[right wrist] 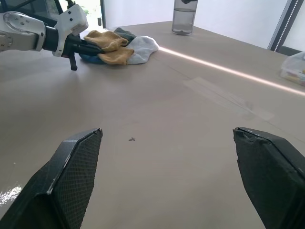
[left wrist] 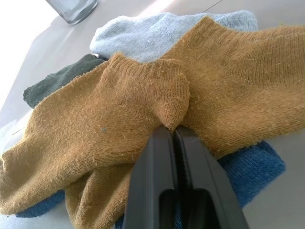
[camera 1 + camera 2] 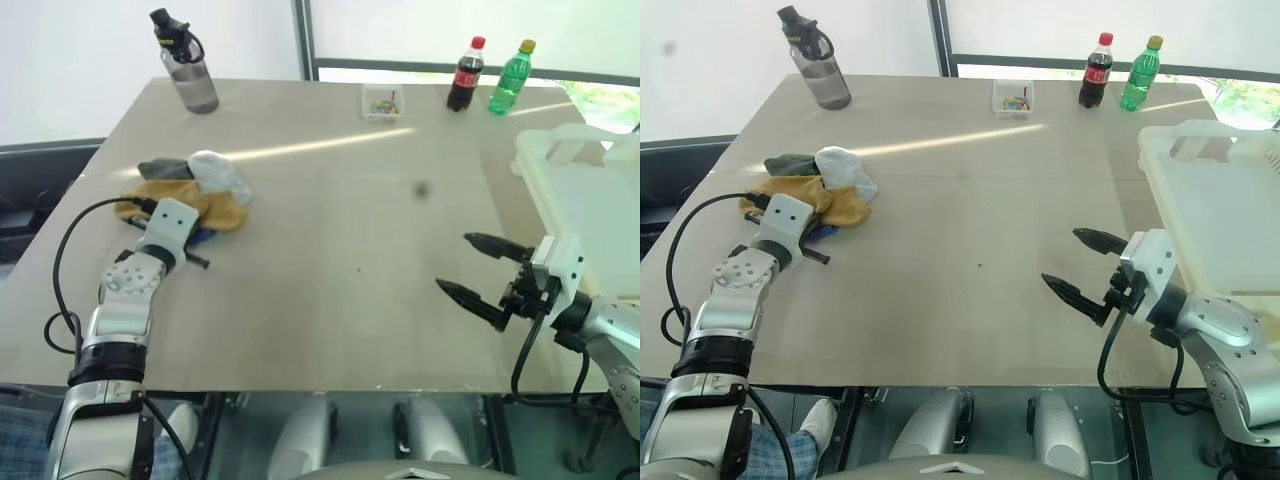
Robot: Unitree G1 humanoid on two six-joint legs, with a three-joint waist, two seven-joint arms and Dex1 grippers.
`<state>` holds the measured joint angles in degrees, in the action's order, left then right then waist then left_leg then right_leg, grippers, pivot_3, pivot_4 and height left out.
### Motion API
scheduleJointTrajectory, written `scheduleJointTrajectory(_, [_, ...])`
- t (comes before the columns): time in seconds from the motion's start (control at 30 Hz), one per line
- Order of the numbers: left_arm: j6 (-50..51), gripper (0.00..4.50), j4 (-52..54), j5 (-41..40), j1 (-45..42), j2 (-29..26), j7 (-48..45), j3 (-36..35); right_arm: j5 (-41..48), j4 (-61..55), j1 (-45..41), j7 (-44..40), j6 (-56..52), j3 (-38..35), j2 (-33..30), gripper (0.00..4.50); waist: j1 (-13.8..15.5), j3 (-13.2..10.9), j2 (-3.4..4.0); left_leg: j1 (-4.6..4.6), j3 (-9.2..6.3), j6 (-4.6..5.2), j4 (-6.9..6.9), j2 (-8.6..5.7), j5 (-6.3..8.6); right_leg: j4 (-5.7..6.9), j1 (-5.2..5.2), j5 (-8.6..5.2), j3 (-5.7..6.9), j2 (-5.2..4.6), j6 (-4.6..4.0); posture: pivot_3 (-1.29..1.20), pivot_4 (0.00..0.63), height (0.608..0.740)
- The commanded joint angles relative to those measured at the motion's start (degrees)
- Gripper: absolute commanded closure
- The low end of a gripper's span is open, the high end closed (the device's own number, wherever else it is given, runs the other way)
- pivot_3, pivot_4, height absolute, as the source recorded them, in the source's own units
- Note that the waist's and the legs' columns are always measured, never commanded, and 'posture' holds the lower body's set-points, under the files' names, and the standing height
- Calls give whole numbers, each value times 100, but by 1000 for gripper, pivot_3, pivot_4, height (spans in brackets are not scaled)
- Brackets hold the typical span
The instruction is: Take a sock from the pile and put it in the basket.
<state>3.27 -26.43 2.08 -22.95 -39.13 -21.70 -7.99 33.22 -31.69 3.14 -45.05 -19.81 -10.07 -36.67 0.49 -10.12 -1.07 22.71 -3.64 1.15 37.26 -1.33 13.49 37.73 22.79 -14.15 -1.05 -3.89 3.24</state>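
I will open my left gripper, which pinches only a fold where the mustard-yellow socks (image 2: 269, 78) meet, grip the socks there again and pull them off the heap.
The pile (image 3: 200, 185) lies at the table's left: mustard-yellow, light grey, dark grey-green and blue socks heaped together. My left gripper (image 2: 172, 130) reaches into its near side, shut, with a fold of the sock (image 2: 143, 100), a mustard-yellow one, pinched between its tips. A second yellow sock (image 2: 238, 90) lies against it. The sock rests on the heap. My right gripper (image 3: 478, 265) hangs open over bare table at the right, holding nothing. The basket (image 3: 1200, 150), a whitish translucent bin, stands at the table's right edge beside that arm.
A grey water bottle (image 3: 185, 65) stands at the far left corner. A small clear box (image 3: 381, 102), a cola bottle (image 3: 465, 75) and a green bottle (image 3: 511, 77) line the far edge. A black cable (image 3: 70, 260) loops beside my left arm.
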Motion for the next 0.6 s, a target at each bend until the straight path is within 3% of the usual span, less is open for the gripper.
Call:
scheduleJointTrajectory(0.03, [-50, 4461, 67, -170, 11, 43, -185, -67, 100, -234, 14, 43, 20, -118, -9, 0, 1, 0, 0, 0, 0, 0, 0, 0, 0, 0, 0, 0, 0, 0, 0, 0, 150, 740])
scheduleJointTrajectory(0.3, [-26, 4461, 1362, -910, 297, 526, -545, -287, 93, -236, 110, 84, 31, -116, 1, 0, 35, 0, -2, 10, -7, 0, 3, -5, 0, -4, 0, 0, 4, -12, 0, 0, 150, 740])
scheduleJointTrajectory(0.4, [71, 3618, 1598, -954, 376, 518, -375, -441, 92, -246, 137, 104, 33, -125, 5, 0, 13, 0, -2, 9, -8, 0, 3, -4, 0, -3, 0, 0, 5, -12, -1, 0, 150, 740])
scheduleJointTrajectory(0.6, [98, 1061, 1844, -1029, 283, 574, -38, -708, 63, -234, 192, 123, 69, -122, 18, 0, -4, 0, -2, 5, -5, 0, 3, -3, 0, 1, 1, 0, 2, -6, 0, 0, 150, 740])
